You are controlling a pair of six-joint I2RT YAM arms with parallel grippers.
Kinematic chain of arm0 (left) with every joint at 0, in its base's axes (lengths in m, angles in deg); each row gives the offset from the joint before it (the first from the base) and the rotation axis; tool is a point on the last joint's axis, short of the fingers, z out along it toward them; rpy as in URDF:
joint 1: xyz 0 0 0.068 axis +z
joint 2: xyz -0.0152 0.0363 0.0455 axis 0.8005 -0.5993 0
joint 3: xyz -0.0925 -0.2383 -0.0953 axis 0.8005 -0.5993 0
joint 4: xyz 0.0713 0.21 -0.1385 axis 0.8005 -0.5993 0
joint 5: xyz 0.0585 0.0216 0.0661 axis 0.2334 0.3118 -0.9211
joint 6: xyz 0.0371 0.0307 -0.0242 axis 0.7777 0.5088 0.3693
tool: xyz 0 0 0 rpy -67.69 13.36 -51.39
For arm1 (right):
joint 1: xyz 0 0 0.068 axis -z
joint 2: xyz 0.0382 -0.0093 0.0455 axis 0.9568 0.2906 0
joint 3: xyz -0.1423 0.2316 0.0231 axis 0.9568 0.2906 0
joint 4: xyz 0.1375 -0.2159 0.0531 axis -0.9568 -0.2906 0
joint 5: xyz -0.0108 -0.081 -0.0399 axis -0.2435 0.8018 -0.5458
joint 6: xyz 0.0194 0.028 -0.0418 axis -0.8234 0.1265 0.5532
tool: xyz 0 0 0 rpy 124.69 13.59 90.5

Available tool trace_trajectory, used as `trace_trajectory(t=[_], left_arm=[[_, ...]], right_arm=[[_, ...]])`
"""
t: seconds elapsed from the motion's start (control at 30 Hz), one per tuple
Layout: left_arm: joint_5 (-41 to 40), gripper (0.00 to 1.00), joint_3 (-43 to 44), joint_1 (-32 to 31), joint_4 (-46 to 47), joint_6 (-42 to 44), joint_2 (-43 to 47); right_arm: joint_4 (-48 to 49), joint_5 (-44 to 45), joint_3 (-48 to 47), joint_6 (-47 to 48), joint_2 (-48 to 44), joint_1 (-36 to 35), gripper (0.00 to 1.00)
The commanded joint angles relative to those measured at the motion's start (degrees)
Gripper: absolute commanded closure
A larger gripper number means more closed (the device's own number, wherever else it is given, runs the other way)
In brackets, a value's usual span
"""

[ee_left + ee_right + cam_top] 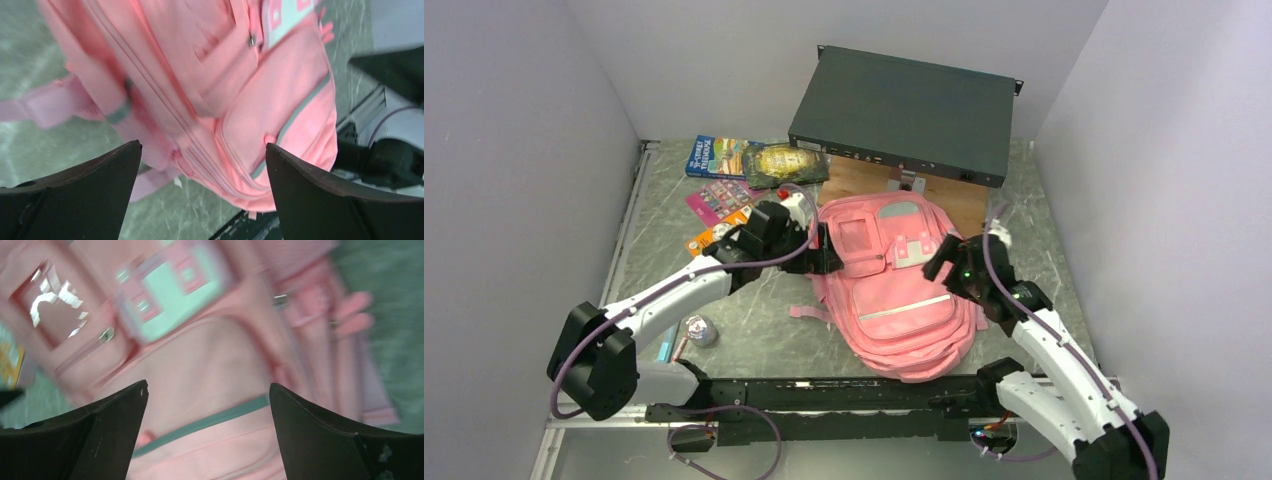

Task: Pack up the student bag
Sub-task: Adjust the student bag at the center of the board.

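Note:
I can see the front pocket's zip pull at the stripe's end near my left gripper, so I need to pinch the pocket's far corner (pixel 951 300) with my right gripper to steady it.
The student bag (pixel 904 300) is a soft pink backpack lying flat in the middle of the table, front pockets up and straps trailing to the left. My left gripper (pixel 822 250) hovers at its upper left edge, jaws wide apart with nothing between them. In the left wrist view the left gripper (pixel 202 150) frames the student bag's (pixel 280 100) zipped side. My right gripper (pixel 941 260) is over the bag's upper right side, also open and empty. Seen from the right wrist, the right gripper (pixel 207 387) spans the student bag's (pixel 200 365) front pocket with its grey-green stripe.
A flat black equipment box (pixel 904 105) rests on a wooden board (pixel 949 200) behind the bag. Books and packets (pixel 724 155), a green pouch (pixel 786 165) and a pink card (pixel 719 200) lie at the back left. A small round tin (pixel 701 330) sits near the left arm.

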Motion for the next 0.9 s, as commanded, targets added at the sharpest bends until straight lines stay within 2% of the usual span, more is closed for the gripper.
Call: trace_trajectory(t=[0.0,0.1,0.17,0.23,0.33,0.4,0.5,0.67,0.73,0.87], left_arm=[[4.27,0.00,-4.49,-5.22,4.55,-4.39,-0.04],[3.84,0.02,-6.04,-8.51,8.16,-6.81,-2.84],[4.25,0.14,-5.86,-8.71,9.19,-7.67,-6.01],[3.08,0.21,-3.97,-8.65,7.45,-6.87,-8.63],[1.02,0.23,-1.82,-8.50,6.02,-4.66,-10.58],[-0.29,0.24,0.35,-7.68,3.76,-3.03,-11.80],[-2.54,0.26,3.52,-5.82,0.35,-0.39,-13.02],[-1.80,0.26,6.49,-2.08,-1.98,2.41,-13.36],[-1.36,0.23,7.06,-1.22,-2.21,3.50,-13.10],[-0.37,0.16,8.21,-0.68,-3.56,4.65,-13.31]], right_arm=[[-5.40,-2.84,2.27,1.56,-3.08,10.66,0.07],[-4.16,-6.95,4.11,1.75,-2.45,12.72,0.09],[-1.98,-11.52,5.58,1.53,-1.49,12.91,0.16],[-0.65,-16.45,6.75,0.93,-0.73,12.79,0.26],[4.90,-26.13,10.18,-1.25,-2.39,12.46,0.32],[7.24,-29.20,11.53,-3.19,-4.10,11.70,0.36],[8.69,-29.68,11.83,-5.33,-6.00,8.53,0.41],[13.25,-31.67,11.69,-7.00,-4.05,-0.68,0.40],[11.85,-28.91,10.20,-5.49,-3.09,-3.87,0.38],[2.05,-18.35,5.57,-1.39,-2.42,-3.94,0.35]])
